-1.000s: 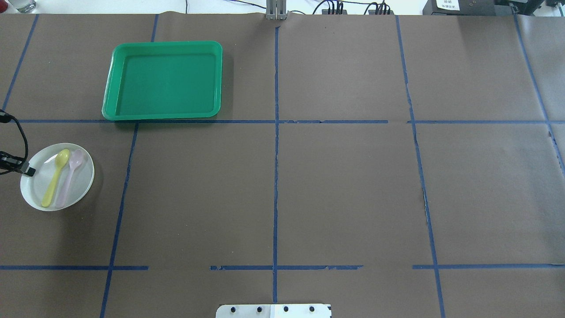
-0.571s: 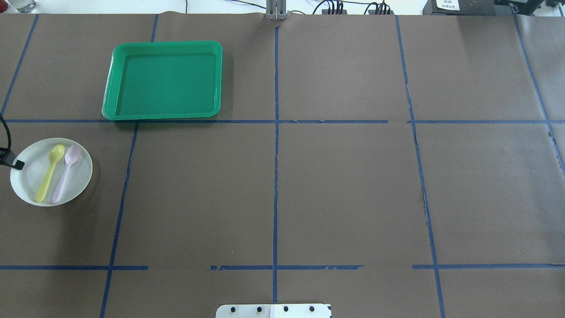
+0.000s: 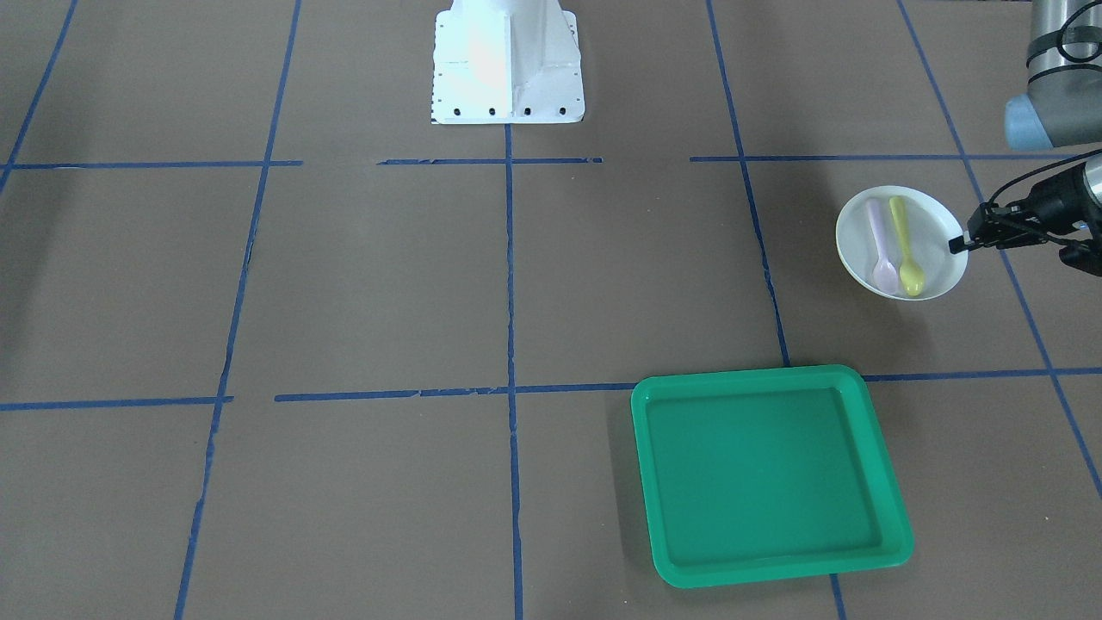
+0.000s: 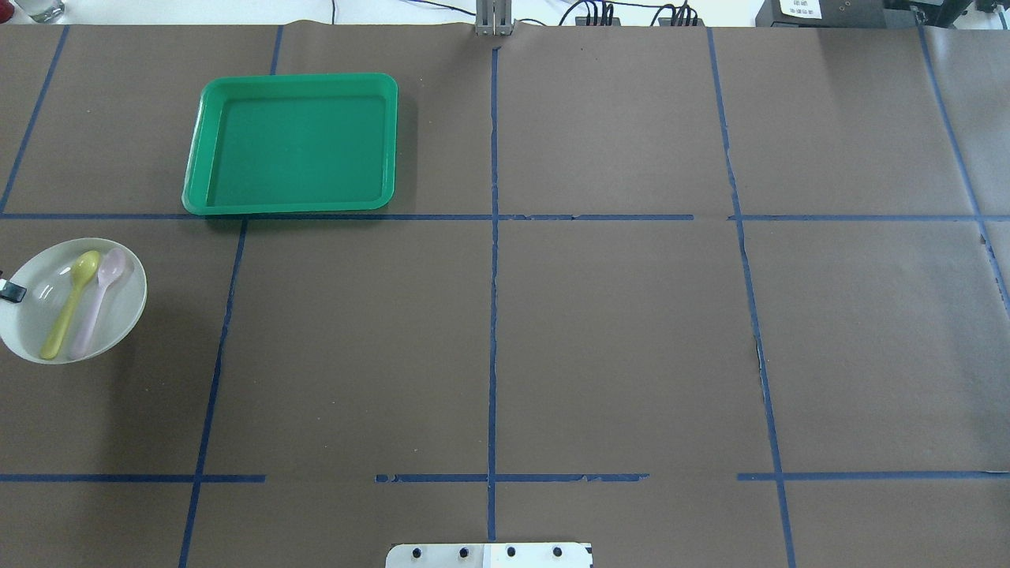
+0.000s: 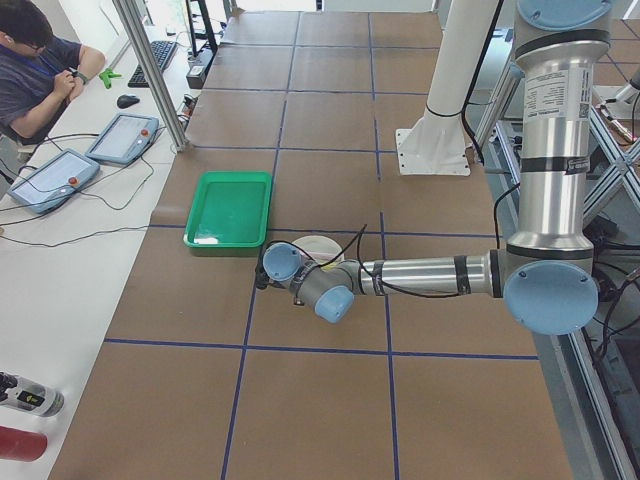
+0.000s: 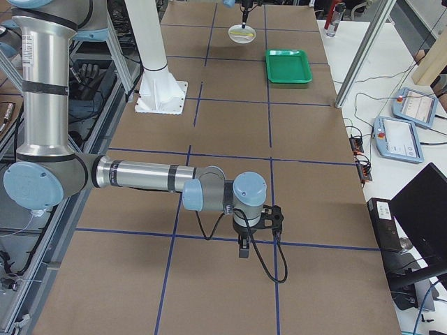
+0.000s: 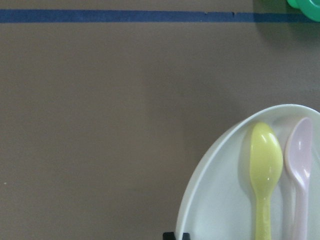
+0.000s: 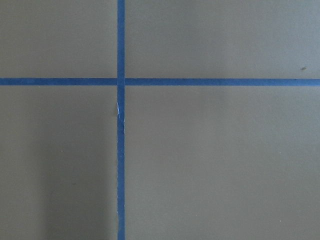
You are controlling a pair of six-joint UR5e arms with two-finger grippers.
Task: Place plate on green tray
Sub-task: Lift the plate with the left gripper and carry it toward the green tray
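Observation:
Next, my left gripper sets the small white plate down and lets go of it in the middle of the empty green tray [image 3: 765, 472].
The small white plate [image 4: 122, 304] is held over the table's left part and carries a yellow spoon [image 4: 69, 304] and a pink spoon [image 4: 99, 300]. My left gripper [image 4: 12, 293] is shut on the plate's outer rim; it also shows in the front view [image 3: 957, 245], at the plate [image 3: 934, 241]. The plate looks slightly tilted. The left wrist view shows the plate [image 7: 220, 200] and the fingertips at the bottom edge. The green tray [image 4: 292, 142] sits empty farther out and to the right, apart from the plate. My right gripper [image 6: 244, 248] shows only in the exterior right view; I cannot tell its state.
Brown paper with blue tape lines covers the table. The robot's white base [image 3: 508, 60] stands at the near middle edge. Tablets and cables [image 5: 90, 155] lie beyond the tray's far side, where a person sits.
The left gripper has drawn the plate with both spoons to the left and a little farther up in the overhead view. The tray has not moved.

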